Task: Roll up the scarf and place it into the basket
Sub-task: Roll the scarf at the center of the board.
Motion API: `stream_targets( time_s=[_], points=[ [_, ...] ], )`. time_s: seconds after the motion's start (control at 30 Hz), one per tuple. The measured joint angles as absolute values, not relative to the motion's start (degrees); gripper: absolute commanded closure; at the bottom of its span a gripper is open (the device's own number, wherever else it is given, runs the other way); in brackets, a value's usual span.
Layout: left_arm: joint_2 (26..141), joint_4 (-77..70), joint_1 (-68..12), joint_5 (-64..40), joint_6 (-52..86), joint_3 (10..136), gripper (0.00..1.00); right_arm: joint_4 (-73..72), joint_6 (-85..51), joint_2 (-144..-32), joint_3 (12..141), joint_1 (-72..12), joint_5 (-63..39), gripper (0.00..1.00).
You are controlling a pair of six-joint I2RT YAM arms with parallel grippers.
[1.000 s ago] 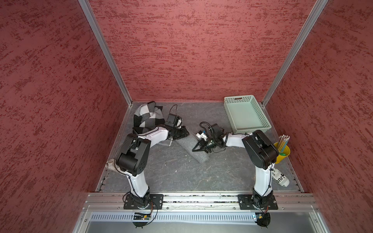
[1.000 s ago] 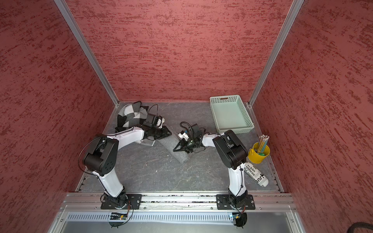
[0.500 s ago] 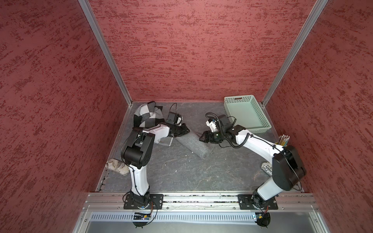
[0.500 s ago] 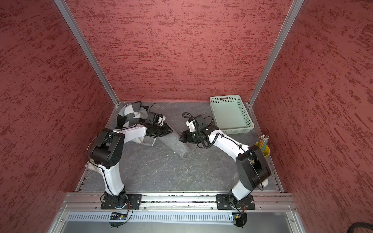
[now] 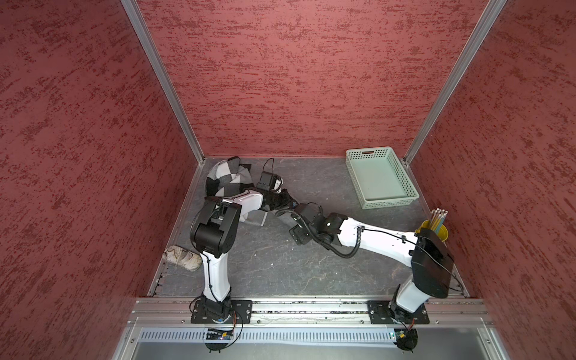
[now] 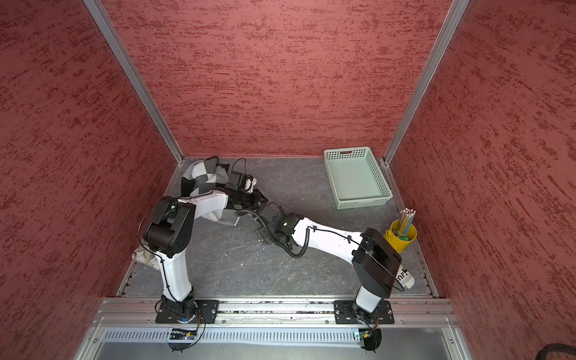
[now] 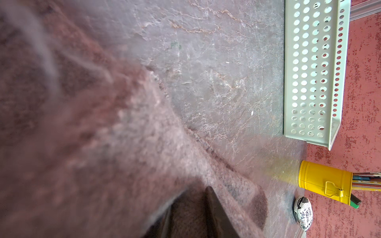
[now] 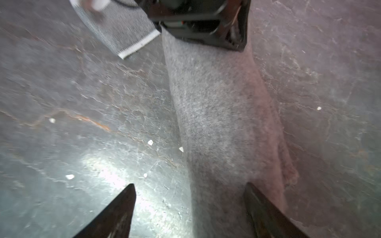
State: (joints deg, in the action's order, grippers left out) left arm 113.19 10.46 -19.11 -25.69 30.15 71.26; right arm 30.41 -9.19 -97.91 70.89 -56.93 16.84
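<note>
I have a fold at the scarf's far end pinched in my left gripper, so it should open and straddle the scarf while my right gripper takes the middle [image 8: 226, 107] of the roll's length.
The scarf [image 8: 216, 113] is a grey felt roll lying on the table between my two arms; in a top view only a short stretch of the scarf [image 5: 283, 218] shows beside the right arm. My left gripper [image 5: 285, 202] is shut on the roll's far end, and the fabric [image 7: 103, 134] fills most of the left wrist view. My right gripper [image 8: 189, 206] is open and hovers over the roll's near part, which lies close to one finger [image 8: 259, 208]. The mint-green basket [image 5: 381, 199] sits at the back right with nothing in it.
A black-and-white checkered cloth [image 5: 226, 179] is heaped in the back left corner. A grey knit piece with a white edge [image 8: 123, 31] lies under the left arm. A yellow pencil cup [image 5: 436, 232] and a printed white bundle [image 6: 405, 277] sit at the right; a crumpled bundle [image 5: 182, 257] lies at the left.
My right gripper has opened its jaws wide and risen above the roll. The left gripper has kept its hold in place.
</note>
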Motion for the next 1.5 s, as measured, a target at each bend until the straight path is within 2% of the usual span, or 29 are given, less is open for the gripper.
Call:
stream_targets(
  time_s=[0.13,0.33,0.43,0.63,0.83,0.9,1.0,1.1,1.23,1.5],
  points=[
    [113.8,10.63,-19.07,-25.76,30.11,72.12,0.71,28.27,-3.99,-101.95,70.87,-57.65,24.1,0.04],
    [114.3,11.86,-19.0,-26.04,29.61,73.32,0.7,24.1,1.58,-106.69,70.54,-55.7,27.97,0.05],
    [114.3,13.21,-18.98,-26.35,28.91,74.39,0.62,21.85,3.07,-107.87,68.88,-53.6,27.07,0.07],
    [114.1,15.55,-18.79,-27.16,27.68,76.95,0.42,18.46,3.99,-110.21,67.4,-49.32,22.09,0.2],
    [108.57,17.32,-15.18,-25.96,27.59,75.75,0.23,17.91,2.44,-110.26,67.57,-48.16,17.76,0.38],
    [104.16,18.2,-13.37,-24.29,27.59,74.37,0.17,18.35,1.13,-110.15,67.79,-48.01,16.53,0.41],
    [97.51,18.9,-11.88,-21.67,27.51,71.94,0.16,19.75,-2.13,-109.54,68.01,-47.72,14.35,0.46],
    [91.48,19.64,-12.29,-19.88,27.57,69.14,0.15,21.93,-6.83,-108.36,68.07,-47.7,10.72,0.45],
    [89.54,19.79,-14.33,-18.94,27.7,65.82,0.11,24.4,-13.58,-106.37,67.88,-47.92,4.91,0.41],
    [102.0,18.33,-19.31,-21.21,30.37,63.16,0.07,28.58,-20.18,-107.11,70.5,-52.23,1.06,0.34]
  ],
)
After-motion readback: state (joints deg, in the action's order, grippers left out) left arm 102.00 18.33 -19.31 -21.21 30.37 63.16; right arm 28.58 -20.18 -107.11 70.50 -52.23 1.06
